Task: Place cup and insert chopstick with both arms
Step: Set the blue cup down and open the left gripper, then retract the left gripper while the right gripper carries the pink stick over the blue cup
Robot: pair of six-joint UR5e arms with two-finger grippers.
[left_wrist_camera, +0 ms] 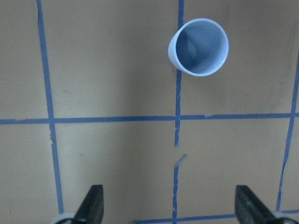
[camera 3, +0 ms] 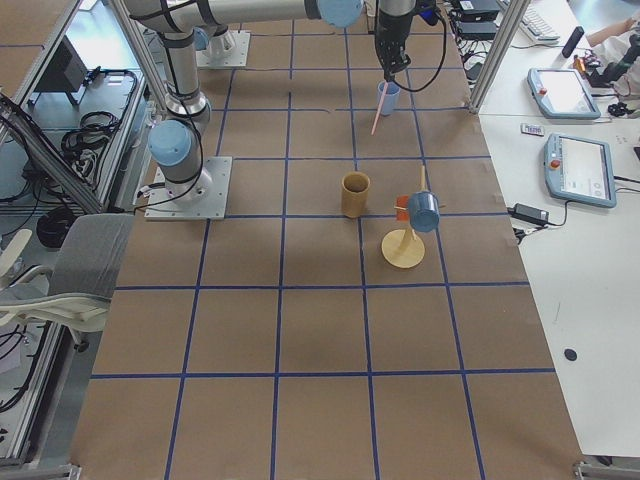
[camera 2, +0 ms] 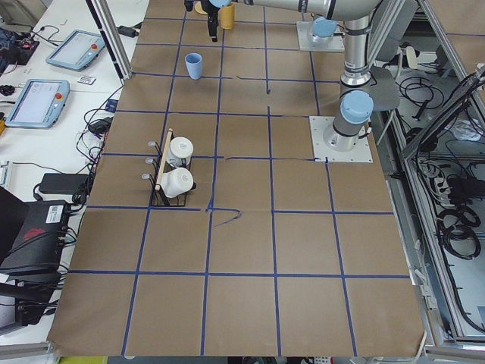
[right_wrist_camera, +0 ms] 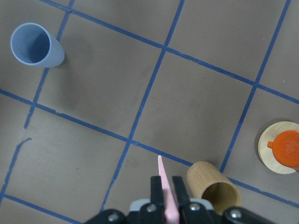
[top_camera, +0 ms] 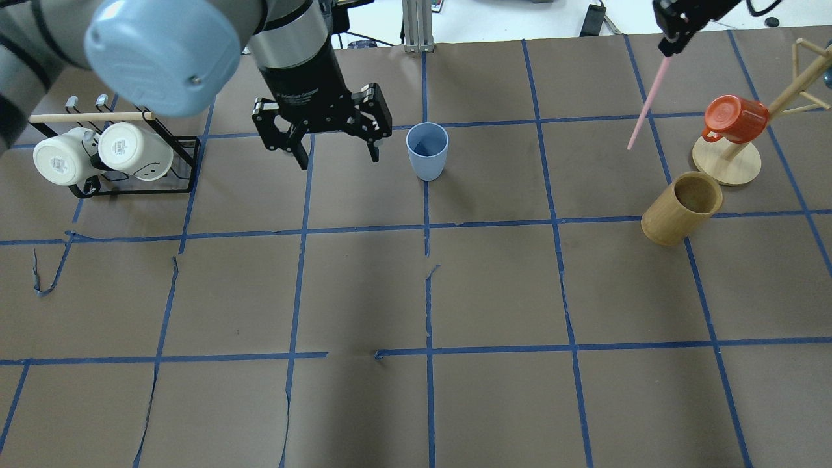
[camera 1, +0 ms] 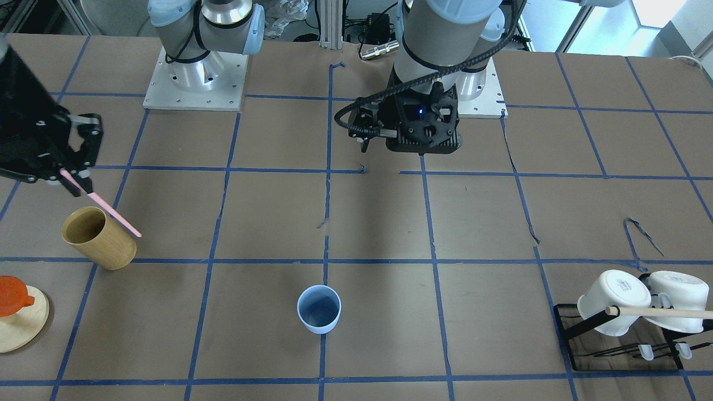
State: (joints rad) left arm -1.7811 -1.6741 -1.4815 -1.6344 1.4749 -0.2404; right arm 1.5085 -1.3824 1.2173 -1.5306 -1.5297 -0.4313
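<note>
The robot's right gripper will release the pale pink chopstick inside the light blue cup (camera 1: pixel 319 319) (right_wrist_camera: pixel 32 45), leaning against its rim.
The light blue cup (camera 1: pixel 318 309) stands upright and empty on the brown table, also in the overhead view (top_camera: pixel 427 151). My left gripper (top_camera: pixel 338 158) hangs open and empty above the table, just left of the cup in the overhead view. In its wrist view its fingers (left_wrist_camera: pixel 93 201) are spread wide, with the cup (left_wrist_camera: pixel 198 46) ahead of them. My right gripper (camera 1: pixel 68 175) is shut on a pale pink chopstick (camera 1: pixel 108 209), held in the air and slanting down. It is far from the cup, near the tan bamboo cup (camera 1: pixel 100 238). In the right wrist view the chopstick (right_wrist_camera: pixel 163 179) pokes out between the fingers.
The bamboo cup (top_camera: pixel 682 208) stands near the right arm. An orange mug (top_camera: pixel 733 117) hangs on a wooden stand beside it. A black rack (top_camera: pixel 185 140) with two white mugs (top_camera: pixel 97 153) and a beige rod stands on the left arm's side.
</note>
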